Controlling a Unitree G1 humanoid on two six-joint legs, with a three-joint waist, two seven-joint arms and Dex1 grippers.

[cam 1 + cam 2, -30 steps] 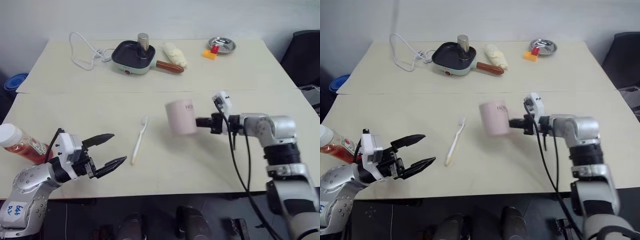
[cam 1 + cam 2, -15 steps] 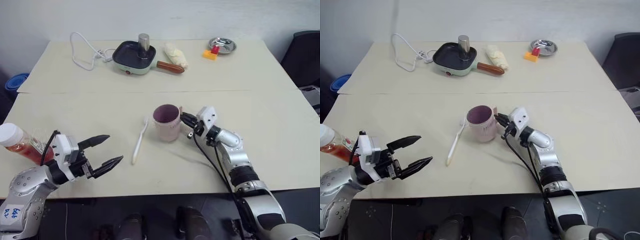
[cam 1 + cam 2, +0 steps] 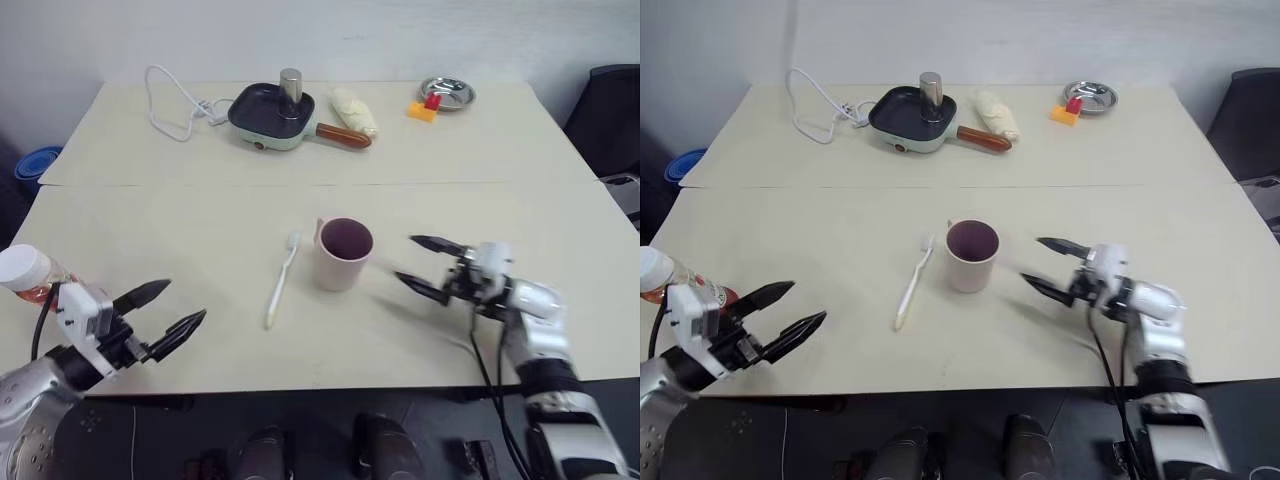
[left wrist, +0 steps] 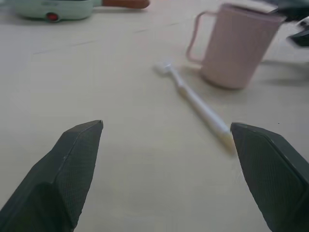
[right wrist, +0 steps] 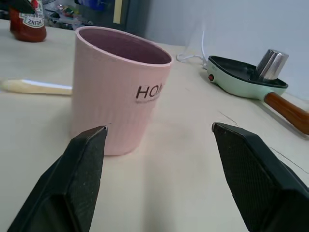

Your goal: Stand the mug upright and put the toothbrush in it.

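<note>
Next, my left gripper grips the toothbrush's handle (image 3: 283, 272) (image 4: 187, 94) near its bristled head, because the handle's loose end should go into the mug first.
The pale pink mug (image 3: 343, 255) stands upright at the table's middle, its dark inside facing up and its handle on the far left side. Just left of it the white toothbrush (image 3: 281, 280) lies flat, bristled head pointing away from me. My right gripper (image 3: 408, 259) is open a short way to the mug's right, level and pointing at it, touching nothing. In the right wrist view the mug (image 5: 120, 92) sits beyond the spread fingers. My left gripper (image 3: 185, 300) is open and empty near the front left edge. Its wrist view shows the toothbrush (image 4: 195, 99) and the mug (image 4: 239, 46) ahead.
A ketchup bottle (image 3: 30, 275) stands upright at the left edge beside my left arm. On the far side of the table are a green electric pan (image 3: 275, 108) with a white cable (image 3: 175, 100), a pale wrapped item (image 3: 352, 108), a yellow block (image 3: 420, 110) and a metal dish (image 3: 445, 92).
The right gripper turned the mug upright, set it on the table, let go, opened and drew back to the right. The left gripper moved left, toward the table's front edge.
</note>
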